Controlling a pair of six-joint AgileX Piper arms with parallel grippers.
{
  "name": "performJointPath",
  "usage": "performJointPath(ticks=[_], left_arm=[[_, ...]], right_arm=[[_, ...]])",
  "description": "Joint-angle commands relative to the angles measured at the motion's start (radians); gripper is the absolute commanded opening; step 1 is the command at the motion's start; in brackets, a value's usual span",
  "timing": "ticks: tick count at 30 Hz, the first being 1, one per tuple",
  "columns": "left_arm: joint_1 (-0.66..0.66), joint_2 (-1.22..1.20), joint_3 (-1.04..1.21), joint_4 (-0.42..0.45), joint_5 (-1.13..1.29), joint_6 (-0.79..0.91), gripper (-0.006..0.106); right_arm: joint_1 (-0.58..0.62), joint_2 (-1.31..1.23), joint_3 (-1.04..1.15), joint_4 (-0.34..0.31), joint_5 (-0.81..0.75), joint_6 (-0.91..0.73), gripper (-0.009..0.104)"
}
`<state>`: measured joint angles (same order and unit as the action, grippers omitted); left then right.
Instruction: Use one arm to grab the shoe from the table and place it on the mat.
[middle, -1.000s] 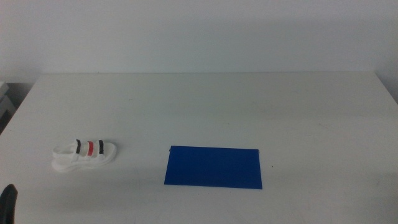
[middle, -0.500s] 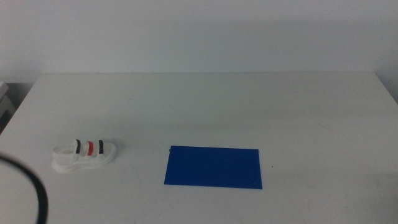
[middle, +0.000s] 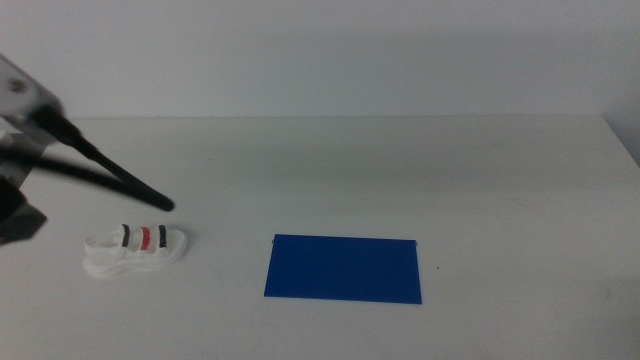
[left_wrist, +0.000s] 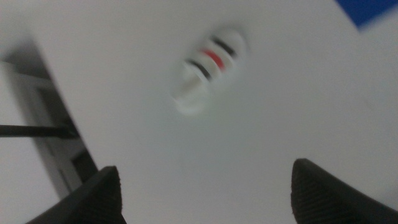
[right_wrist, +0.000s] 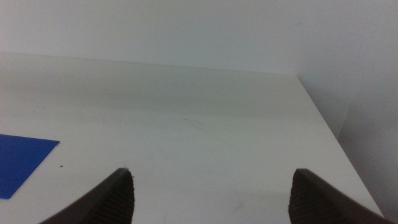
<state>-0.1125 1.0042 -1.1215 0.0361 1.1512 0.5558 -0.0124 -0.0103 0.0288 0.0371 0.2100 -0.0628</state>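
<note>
Next, my left gripper closes across the white shoe at the black strap (middle: 126, 237) (left_wrist: 199, 69) nearest the heel of the shoe, so that one finger is on each side of the shoe.
The white shoe (middle: 135, 250) with two black straps and one red strap lies on its sole at the left of the table (middle: 400, 170). The dark blue mat (middle: 343, 268) lies flat to its right, with a gap of bare table between them. My left arm (middle: 25, 140) comes in blurred at the picture's left edge, above and behind the shoe. The left wrist view looks down on the shoe (left_wrist: 208, 68), and my left gripper (left_wrist: 206, 167) is open, high above it and holding nothing. My right gripper (right_wrist: 212, 171) is open over the table's right part, with a mat corner (right_wrist: 22, 163) in sight.
A thin dark rod or cable (middle: 120, 180) runs from the left arm towards the shoe. The table's left edge (left_wrist: 59, 106) has a dark frame beyond it. The table's right edge (right_wrist: 326, 118) is close to the right gripper. A plain wall stands behind the table.
My left arm has risen from the bottom left corner of the middle view to the upper left, above the shoe. The shoe and the mat have not moved.
</note>
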Motion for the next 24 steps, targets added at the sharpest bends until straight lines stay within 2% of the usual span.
performJointPath(ticks=[1, 11, 18, 24], left_arm=[[-0.008, 0.052, -0.053, -0.025, 0.035, 0.069, 0.094], [-0.008, 0.204, -0.053, -0.036, 0.041, 0.111, 0.094], [-0.005, 0.298, -0.053, -0.079, -0.018, 0.182, 0.094], [-0.002, 0.365, -0.053, -0.074, -0.106, 0.195, 0.094]], right_arm=[[0.001, -0.026, 0.005, -0.009, -0.076, -0.008, 0.064], [0.001, -0.026, 0.005, -0.009, -0.076, -0.008, 0.064], [0.001, -0.026, 0.005, -0.009, -0.076, -0.008, 0.064], [0.001, -0.026, 0.005, -0.009, -0.076, -0.008, 0.064]])
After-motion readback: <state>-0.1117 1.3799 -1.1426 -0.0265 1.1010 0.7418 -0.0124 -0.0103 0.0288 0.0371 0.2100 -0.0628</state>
